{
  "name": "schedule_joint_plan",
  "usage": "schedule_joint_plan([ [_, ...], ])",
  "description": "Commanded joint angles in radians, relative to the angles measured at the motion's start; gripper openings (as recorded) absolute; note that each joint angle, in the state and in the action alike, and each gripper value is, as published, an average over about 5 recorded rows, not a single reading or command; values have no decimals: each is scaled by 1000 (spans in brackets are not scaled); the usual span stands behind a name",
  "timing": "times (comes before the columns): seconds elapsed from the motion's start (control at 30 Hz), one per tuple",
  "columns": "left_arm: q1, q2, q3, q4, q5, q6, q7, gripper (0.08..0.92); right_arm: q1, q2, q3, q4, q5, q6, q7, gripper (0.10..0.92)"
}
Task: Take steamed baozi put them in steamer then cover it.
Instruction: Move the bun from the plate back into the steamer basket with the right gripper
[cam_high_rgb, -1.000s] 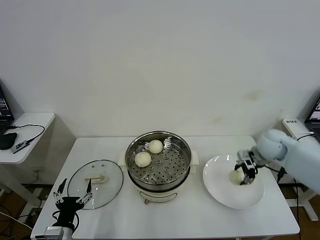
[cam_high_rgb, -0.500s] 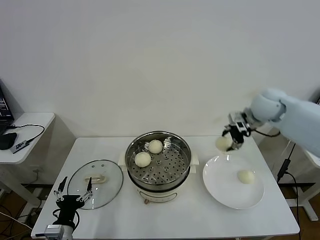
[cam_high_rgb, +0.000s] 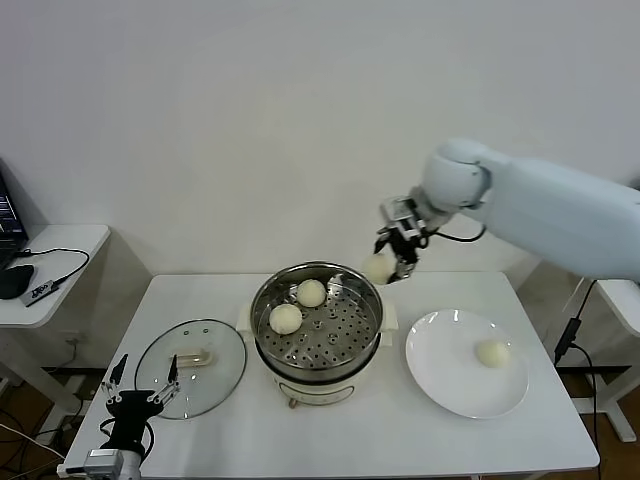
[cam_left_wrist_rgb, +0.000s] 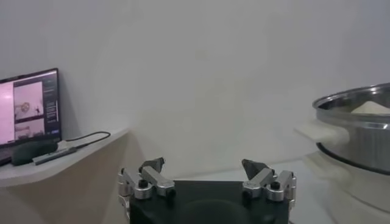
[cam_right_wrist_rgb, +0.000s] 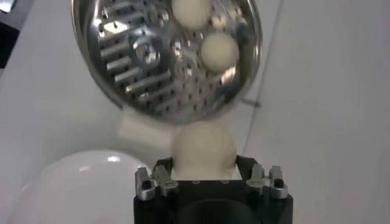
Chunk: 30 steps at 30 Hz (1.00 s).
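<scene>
My right gripper is going to let go of the baozi, held just past the steamer's rim, on the bare front part of the steamer's perforated tray (cam_high_rgb: 313, 349) (cam_right_wrist_rgb: 131, 35).
My right gripper (cam_high_rgb: 392, 262) is shut on a cream-white baozi (cam_high_rgb: 377, 267) and holds it in the air just past the right rim of the steamer (cam_high_rgb: 372, 312); the right wrist view shows the bun (cam_right_wrist_rgb: 203, 146) between the jaws. Two baozi (cam_high_rgb: 286, 318) (cam_high_rgb: 311, 293) lie on the perforated tray at its back left. One baozi (cam_high_rgb: 491, 353) lies on the white plate (cam_high_rgb: 440, 372). The glass cover (cam_high_rgb: 190, 365) lies flat on the table left of the steamer. My left gripper (cam_high_rgb: 137, 397) is open and empty at the table's front left, near the cover's edge.
A side table (cam_high_rgb: 60, 245) with a mouse and cable stands at far left. A monitor (cam_left_wrist_rgb: 29, 105) shows in the left wrist view. Another small table stands at the far right behind the arm.
My right gripper has lifted one baozi off the plate and carried it left and up, to the steamer's right rim. The left gripper stays put.
</scene>
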Motion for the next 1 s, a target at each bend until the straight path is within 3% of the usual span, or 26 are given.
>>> schedule_joint_plan([
  [0.03,0,-4,-12,2,-1,0,0,823,-36,196,-51,2,22,73,25,662],
  [0.6,0,-22,-15,7,0,-6,-1,823,-100,253,-129,39,-157,354,92,661],
  [1.0,0,-26,-10,7,1,-9,-1,823,-101,245,-142,52,-195,430,87,670],
])
